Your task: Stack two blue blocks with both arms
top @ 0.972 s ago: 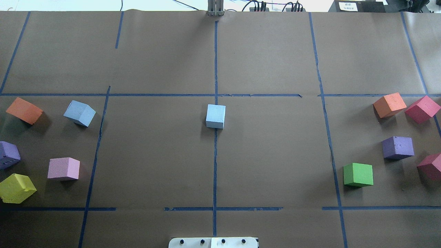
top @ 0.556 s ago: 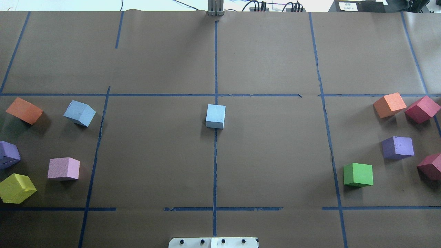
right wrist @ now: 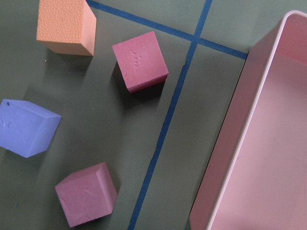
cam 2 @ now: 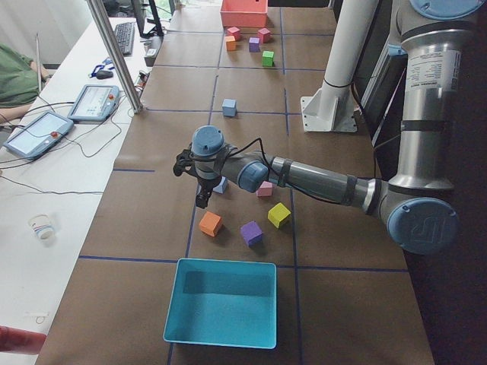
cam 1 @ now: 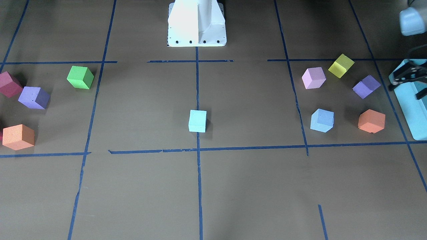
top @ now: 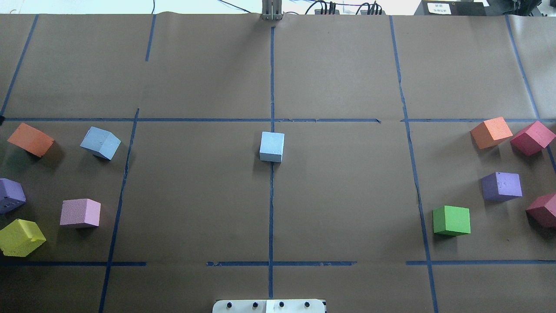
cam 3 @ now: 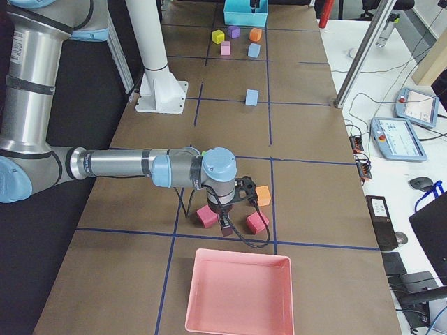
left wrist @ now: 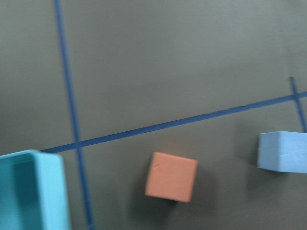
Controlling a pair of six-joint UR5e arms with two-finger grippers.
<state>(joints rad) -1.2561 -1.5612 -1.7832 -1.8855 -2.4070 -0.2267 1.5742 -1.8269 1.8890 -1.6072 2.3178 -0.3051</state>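
Note:
My left gripper will close on the opposite sides of the tilted blue block (cam 1: 322,119) (left wrist: 282,151), which is next to the orange cube.
One pale blue block (top: 272,147) stands on the centre tape line; it also shows in the front view (cam 1: 197,121). The other blue block (top: 100,142) lies tilted on the left side among coloured cubes, and shows in the front view (cam 1: 322,120) and the left wrist view (left wrist: 283,152). My left gripper (cam 1: 404,91) hovers at the table's left end, near the orange cube (left wrist: 171,176) and the turquoise box (cam 1: 412,113); it looks open and empty. My right gripper (cam 3: 234,209) hovers over the red cubes at the right end; I cannot tell if it is open.
Orange (top: 30,139), purple (top: 11,195), pink (top: 80,213) and yellow (top: 21,237) cubes lie on the left. Orange (top: 491,132), red (top: 532,138), purple (top: 501,186) and green (top: 451,220) cubes lie on the right. A pink tray (cam 3: 241,293) stands at the right end.
No block has moved. A small dark tip now shows at the overhead view's left edge, and the shadow over the left cubes has shifted slightly.

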